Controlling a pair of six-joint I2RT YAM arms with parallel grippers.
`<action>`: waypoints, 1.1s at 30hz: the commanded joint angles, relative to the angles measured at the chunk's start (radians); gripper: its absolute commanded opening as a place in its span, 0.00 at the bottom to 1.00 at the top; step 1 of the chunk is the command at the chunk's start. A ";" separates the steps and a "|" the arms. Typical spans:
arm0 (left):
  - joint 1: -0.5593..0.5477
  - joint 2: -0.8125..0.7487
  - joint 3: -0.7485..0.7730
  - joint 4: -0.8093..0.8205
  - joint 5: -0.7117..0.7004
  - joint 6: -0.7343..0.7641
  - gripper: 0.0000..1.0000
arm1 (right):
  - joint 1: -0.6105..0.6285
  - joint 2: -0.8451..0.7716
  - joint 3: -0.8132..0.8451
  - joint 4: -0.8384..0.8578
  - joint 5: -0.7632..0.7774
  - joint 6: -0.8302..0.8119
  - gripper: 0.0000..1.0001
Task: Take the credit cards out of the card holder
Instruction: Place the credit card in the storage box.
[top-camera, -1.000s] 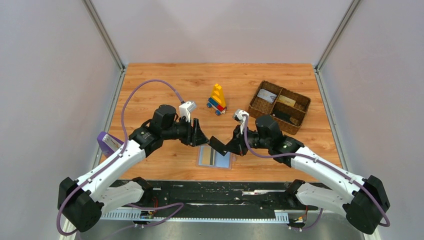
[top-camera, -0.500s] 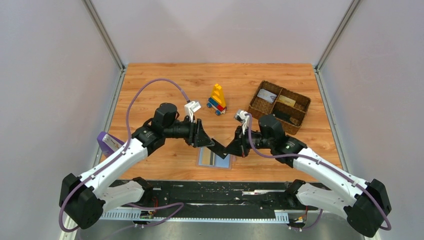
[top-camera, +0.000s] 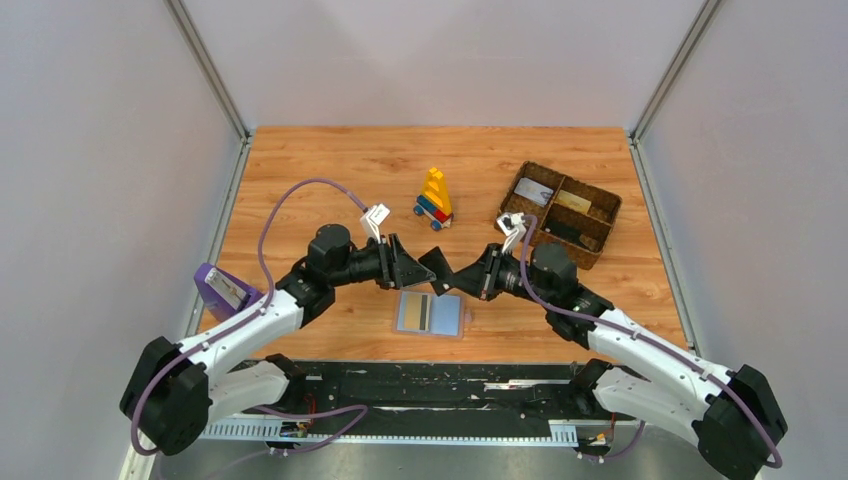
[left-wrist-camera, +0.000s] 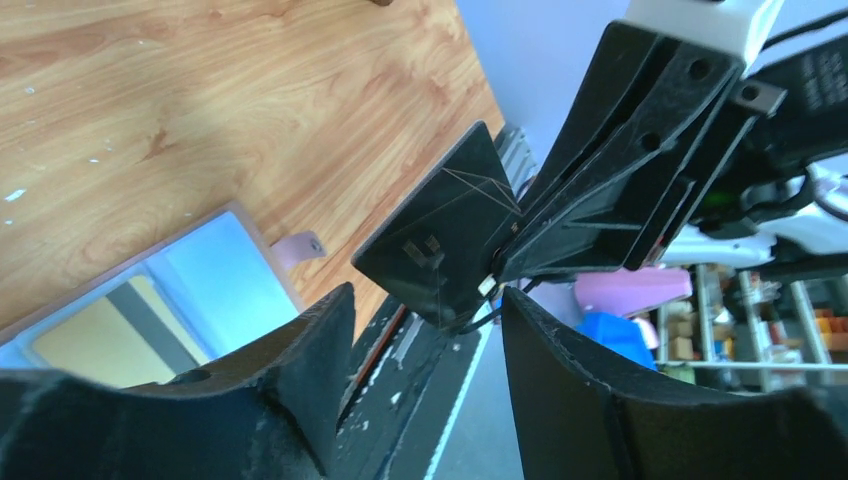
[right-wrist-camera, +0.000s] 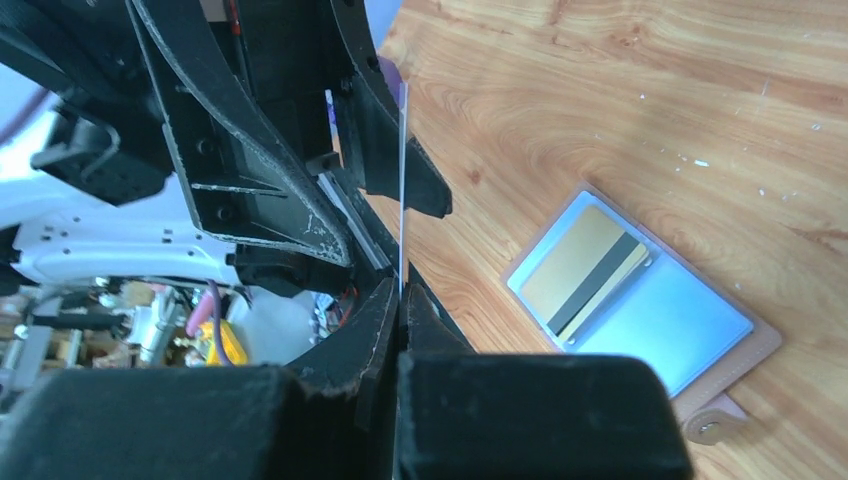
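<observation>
My right gripper is holding the black card crooked, beside its chip. So next my left gripper takes the card's free edge (left-wrist-camera: 388, 238) before my right gripper takes the card's other end.
My right gripper (top-camera: 462, 282) (right-wrist-camera: 400, 290) is shut on a black credit card (top-camera: 437, 268) (left-wrist-camera: 445, 235), held above the table; the right wrist view shows it edge-on (right-wrist-camera: 402, 180). Facing it, my left gripper (top-camera: 410, 268) (left-wrist-camera: 428, 300) stands open, and the card's free corner hangs just beyond its fingertips without touching them. The light-blue card holder (top-camera: 445, 315) (left-wrist-camera: 200, 290) (right-wrist-camera: 670, 320) lies open on the wood below, with a tan-gold card (top-camera: 417, 313) (left-wrist-camera: 90, 345) (right-wrist-camera: 580, 265) in one panel.
A brown woven basket (top-camera: 609, 215) at the back right holds a few cards. A yellow, red and blue toy (top-camera: 434, 198) stands behind the grippers. A purple object (top-camera: 220, 287) sits at the table's left edge.
The right gripper has lifted the black card up and away from the holder. The left gripper has shifted right towards it, and its jaws have opened wider.
</observation>
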 joint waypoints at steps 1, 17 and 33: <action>0.004 0.048 -0.028 0.282 -0.004 -0.161 0.58 | 0.006 -0.032 -0.047 0.223 0.062 0.167 0.00; 0.005 -0.023 -0.014 0.246 0.030 -0.071 0.00 | -0.069 -0.072 0.021 0.038 -0.098 -0.059 0.53; 0.003 0.085 0.156 -0.099 0.423 0.198 0.00 | -0.224 0.121 0.421 -0.467 -0.486 -0.507 0.50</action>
